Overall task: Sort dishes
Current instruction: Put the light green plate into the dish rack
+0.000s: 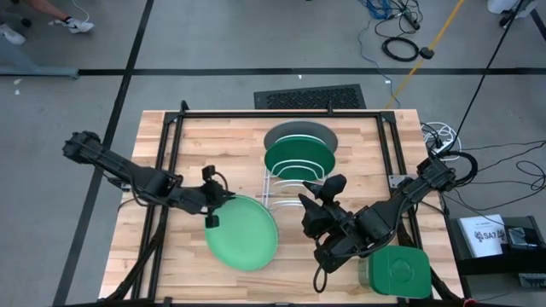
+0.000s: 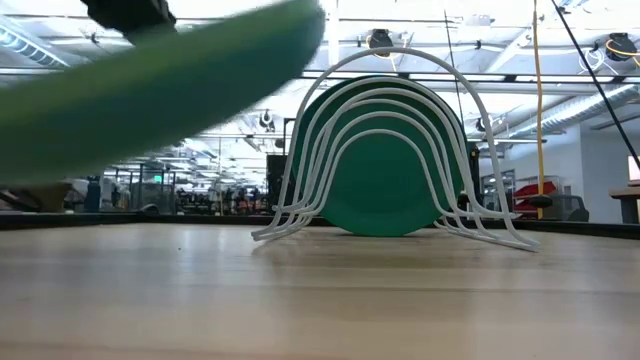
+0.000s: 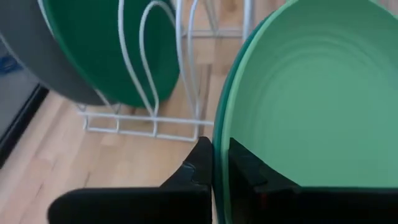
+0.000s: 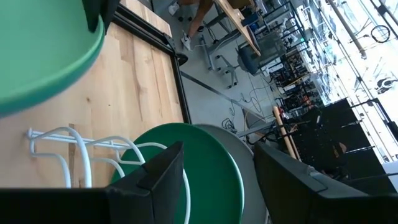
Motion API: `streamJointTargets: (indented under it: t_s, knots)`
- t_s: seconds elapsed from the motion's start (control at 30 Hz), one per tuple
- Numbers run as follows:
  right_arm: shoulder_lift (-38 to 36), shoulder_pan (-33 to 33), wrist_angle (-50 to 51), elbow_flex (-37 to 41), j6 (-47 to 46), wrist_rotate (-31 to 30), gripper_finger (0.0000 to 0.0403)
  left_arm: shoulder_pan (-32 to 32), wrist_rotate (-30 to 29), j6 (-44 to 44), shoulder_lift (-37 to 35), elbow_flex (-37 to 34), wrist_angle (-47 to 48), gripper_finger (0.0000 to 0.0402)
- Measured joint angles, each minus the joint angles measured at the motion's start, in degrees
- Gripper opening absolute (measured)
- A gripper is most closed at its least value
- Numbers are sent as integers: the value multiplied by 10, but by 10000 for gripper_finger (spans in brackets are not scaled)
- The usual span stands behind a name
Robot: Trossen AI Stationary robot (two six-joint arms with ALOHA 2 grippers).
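Observation:
I am pinching the teal plate and the light green plate together with my left gripper, so next I put both down and take just the light green plate's rim [image 3: 236, 99].
My left gripper [image 1: 212, 203] is shut on a light green plate [image 1: 244, 232] held left of the white wire rack [image 1: 286, 189]. The plate also shows in the low view [image 2: 150, 90] and the right wrist view [image 4: 37, 50]. A grey plate [image 1: 299, 130] and a dark green plate [image 1: 297, 159] stand on edge in the rack's far slots. My right gripper [image 1: 317, 198] is open and empty just right of the rack's near end, pointing at the racked plates [image 4: 205, 162]. The teal plate does not show as a separate thing. My left gripper pinches the light green plate's rim [image 3: 219, 149] between its two fingers [image 3: 200, 167], one on each face, at the edge toward the table's left. The fingers come slanting down from the left. The plate is lifted clear of the table and tilted, as the low view shows.
A green square lidded container [image 1: 397, 273] sits at the table's near right corner, beside the right arm. A black frame [image 1: 166, 162] runs along the table's left, far and right sides. Bare wood lies near the rack [image 2: 320, 290].

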State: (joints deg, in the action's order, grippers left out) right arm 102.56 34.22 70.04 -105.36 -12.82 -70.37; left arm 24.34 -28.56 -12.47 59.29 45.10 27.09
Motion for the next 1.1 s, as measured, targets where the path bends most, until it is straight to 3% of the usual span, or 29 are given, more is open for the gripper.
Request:
streamJointTargets:
  t_s: [0.3,0.67,1.1]
  knots:
    - [0,0,0,0,0,2,187,1,66,-33,7,3,50,15]
    - [0,0,0,0,-15,2,187,-2,154,-121,118,-5,61,15]
    - [0,11,0,0,-25,4,187,-2,149,-125,160,-5,44,36]
